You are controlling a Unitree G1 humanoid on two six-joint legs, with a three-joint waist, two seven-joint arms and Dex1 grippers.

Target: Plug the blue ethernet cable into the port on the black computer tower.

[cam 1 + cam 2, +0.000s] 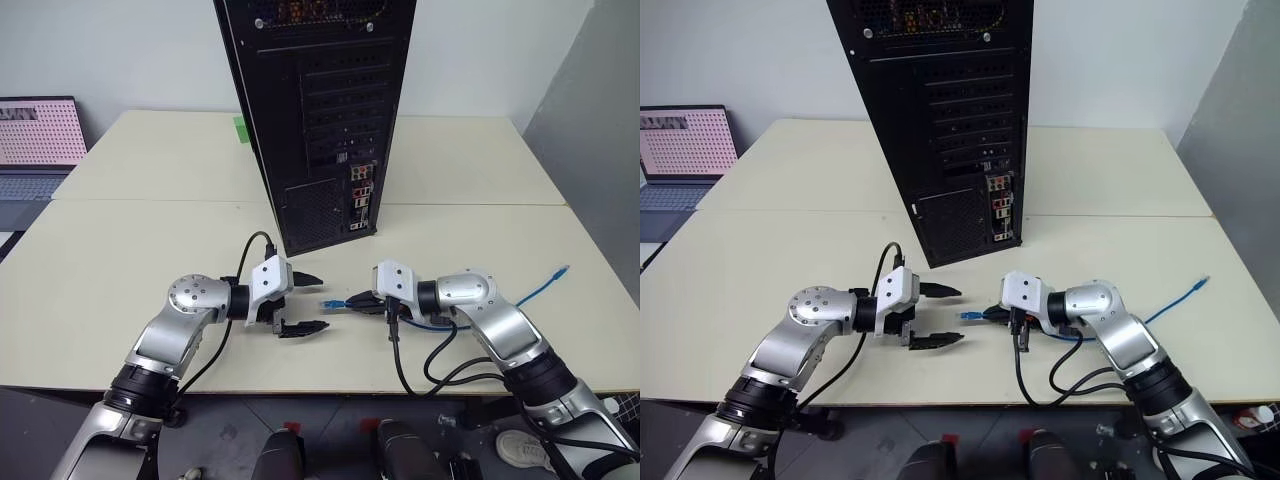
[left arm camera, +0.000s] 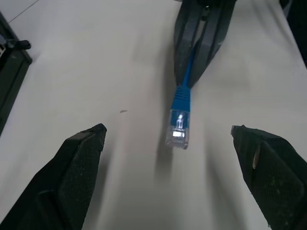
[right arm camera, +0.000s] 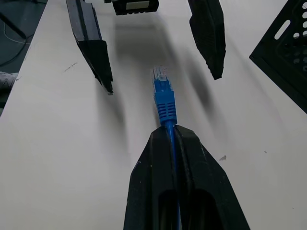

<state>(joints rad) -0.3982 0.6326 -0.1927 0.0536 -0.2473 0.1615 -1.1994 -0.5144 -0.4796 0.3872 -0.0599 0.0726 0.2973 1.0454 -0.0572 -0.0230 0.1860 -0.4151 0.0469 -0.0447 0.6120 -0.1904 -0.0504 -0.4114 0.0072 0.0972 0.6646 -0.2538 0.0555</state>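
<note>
My left gripper will hold the plug steady while my right gripper, which holds only cord behind the plug, turns and takes the plug's ribbed end point(image 3: 166, 111).
The black computer tower point(image 1: 320, 120) stands upright at the middle of the table, its rear face toward me. Low on that face runs a narrow strip of coloured connectors point(image 1: 360, 203), where the port sits. My right gripper point(image 1: 360, 303) is shut on the blue ethernet cable point(image 3: 163, 98) just behind its clear-blue plug point(image 2: 179, 125), held above the table. The plug points at my left gripper point(image 1: 319, 302), which stands open a short way from the plug's tip. The cord trails right across the table to its other plug point(image 1: 563, 269).
A grey laptop point(image 1: 35, 140) sits at the far left. Black robot cables point(image 1: 440, 365) loop over the table's front edge under my right arm. A green tape patch point(image 1: 240, 128) lies behind the tower. A grey wall point(image 1: 600, 120) borders the right side.
</note>
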